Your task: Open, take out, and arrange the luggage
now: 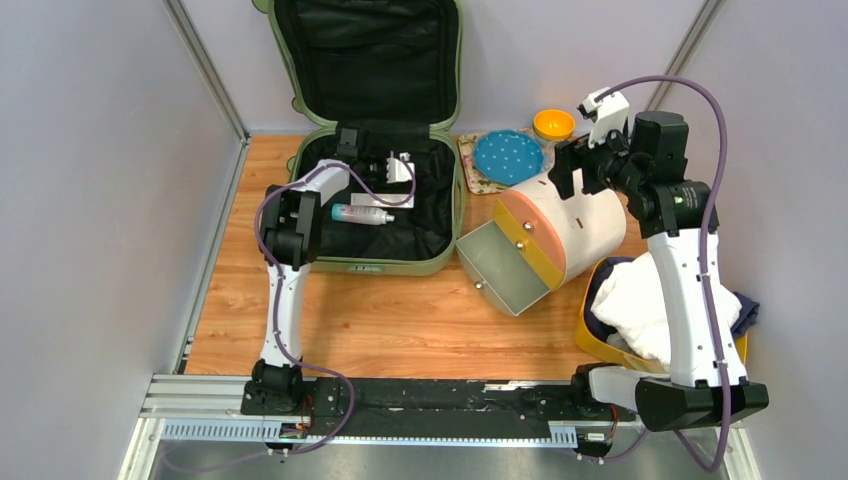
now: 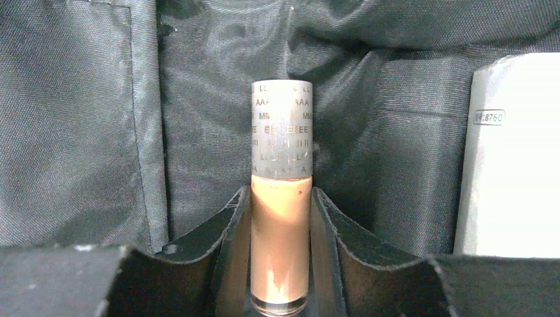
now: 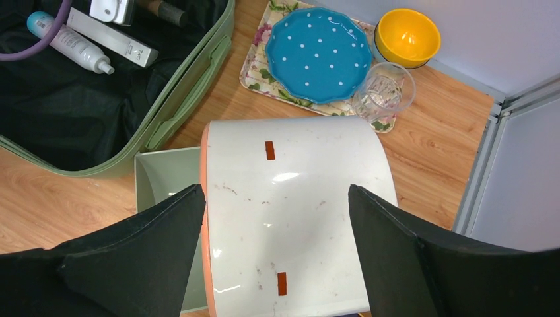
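The lowest drawer is pulled out. Next, my left gripper lets go of the beige foundation bottle inside it, lying (image 1: pixel 510 277) just behind the drawer's knob.
The sage-green luggage (image 1: pixel 380 265) lies open at the back left, its lid propped against the wall and its black lining (image 2: pixel 79 132) showing. My left gripper (image 1: pixel 352 148) reaches into it. Its fingers (image 2: pixel 280 264) press both sides of a beige foundation bottle (image 2: pixel 280 218) with a silver cap. A white box (image 2: pixel 512 165) lies just to the right of the bottle, and a white-capped bottle (image 1: pixel 362 214) with a teal base lies lower in the case. My right gripper (image 3: pixel 276 218) hangs open above the round cream-and-orange drawer box (image 3: pixel 297 198), holding nothing.
The drawer box (image 1: pixel 585 225) has its lowest drawer (image 1: pixel 500 265) pulled out toward the luggage. Behind it are a floral mat (image 1: pixel 475 180) with a blue dotted plate (image 1: pixel 508 155), a glass (image 3: pixel 383 92) and a yellow bowl (image 1: pixel 553 124). A yellow tray (image 1: pixel 600 340) of white cloth (image 1: pixel 640 305) sits at right.
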You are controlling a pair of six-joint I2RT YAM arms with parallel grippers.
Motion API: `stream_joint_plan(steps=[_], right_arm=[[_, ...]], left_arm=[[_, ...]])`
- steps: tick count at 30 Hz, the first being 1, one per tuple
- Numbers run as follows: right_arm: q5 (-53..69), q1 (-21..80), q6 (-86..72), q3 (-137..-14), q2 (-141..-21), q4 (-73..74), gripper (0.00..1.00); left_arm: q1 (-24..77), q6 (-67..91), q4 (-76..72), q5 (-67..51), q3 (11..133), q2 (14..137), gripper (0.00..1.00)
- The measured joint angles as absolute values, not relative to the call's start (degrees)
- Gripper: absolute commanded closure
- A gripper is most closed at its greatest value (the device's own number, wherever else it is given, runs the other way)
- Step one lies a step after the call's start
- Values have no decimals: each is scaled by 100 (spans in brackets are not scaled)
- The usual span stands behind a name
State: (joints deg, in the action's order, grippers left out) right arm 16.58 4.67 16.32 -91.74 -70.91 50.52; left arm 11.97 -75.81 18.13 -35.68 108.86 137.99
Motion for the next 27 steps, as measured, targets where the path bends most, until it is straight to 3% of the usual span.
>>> stream_joint_plan(steps=[12, 18, 27], right_arm=[[1706, 469, 1627, -9085, -7030, 4984, 16], [1708, 454, 1623, -9072, -7037, 4967, 16], [2001, 235, 1522, -9070, -7039, 4875, 16]], left_arm=[[1199, -5343, 974, -3437, 9824, 12772, 100], [1288, -3214, 947, -3020, 9751, 11834, 100], [2329, 580, 1131, -1691, 8219, 9738, 100]])
